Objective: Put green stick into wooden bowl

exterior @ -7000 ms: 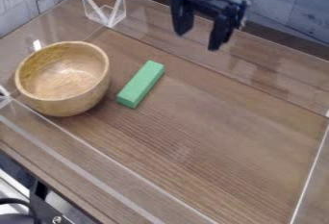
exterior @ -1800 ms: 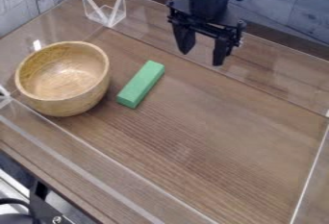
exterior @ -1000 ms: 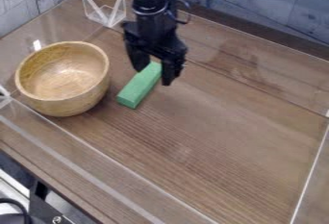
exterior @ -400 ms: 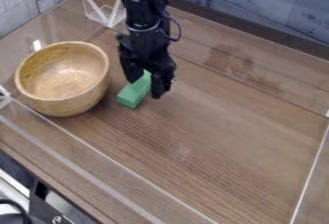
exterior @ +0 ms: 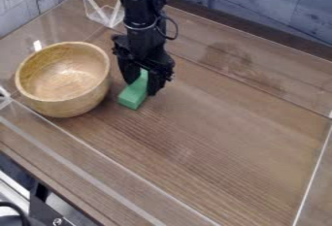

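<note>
The green stick's far half is under my gripper's fingers, so I need to open and grab the stick nearer its middle (exterior: 138, 87) before lifting it to the bowl.
The green stick (exterior: 131, 98) lies on the wooden tabletop just right of the wooden bowl (exterior: 39, 102). Only its near end shows below the fingers. My gripper (exterior: 144, 86) points straight down over the stick's far half, one dark finger on each long side, and the jaws are still open. The stick still rests on the table. The round, light-tan bowl is empty and stands a short gap to the left of the stick.
A low clear plastic wall (exterior: 155, 199) runs around the work area. A small clear folded stand (exterior: 101, 12) sits at the back left, behind the arm. Bare wood tabletop (exterior: 240, 123) stretches to the right of the gripper.
The gripper came from the back right over to the stick and dropped down onto it. Its jaws are still open, not yet gripping the block's sides.
</note>
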Robot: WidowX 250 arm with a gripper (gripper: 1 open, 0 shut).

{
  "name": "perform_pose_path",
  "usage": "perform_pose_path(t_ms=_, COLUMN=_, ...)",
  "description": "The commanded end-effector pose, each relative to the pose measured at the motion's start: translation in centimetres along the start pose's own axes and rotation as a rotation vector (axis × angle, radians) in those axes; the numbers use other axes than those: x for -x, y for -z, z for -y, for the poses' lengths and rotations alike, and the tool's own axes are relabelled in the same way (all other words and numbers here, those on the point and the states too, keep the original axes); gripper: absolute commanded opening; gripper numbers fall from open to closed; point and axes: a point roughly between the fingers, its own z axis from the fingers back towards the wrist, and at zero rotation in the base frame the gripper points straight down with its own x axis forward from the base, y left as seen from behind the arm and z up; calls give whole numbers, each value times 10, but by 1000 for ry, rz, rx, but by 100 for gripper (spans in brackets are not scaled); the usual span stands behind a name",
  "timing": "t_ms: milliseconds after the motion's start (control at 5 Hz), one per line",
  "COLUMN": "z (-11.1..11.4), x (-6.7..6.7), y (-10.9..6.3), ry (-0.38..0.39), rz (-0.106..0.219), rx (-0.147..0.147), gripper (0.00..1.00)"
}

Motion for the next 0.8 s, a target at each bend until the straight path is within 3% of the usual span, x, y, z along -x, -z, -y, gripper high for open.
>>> perform_pose_path(t_ms=0, z=-8, x=-12, y=-4, ry=34, rz=37, rx=-9, gripper=0)
perform_pose_path(t_ms=200, z=-8, x=-15, y=3, ry=84, rz=27, rx=16, gripper=100)
perform_pose_path(t_ms=400, z=-15, x=-19, y=9, ry=97, rz=16, rx=40, gripper=100)
perform_pose_path(t_ms=600, z=-18, x=-23, y=18, ry=115, rz=9, rx=44, gripper=100)
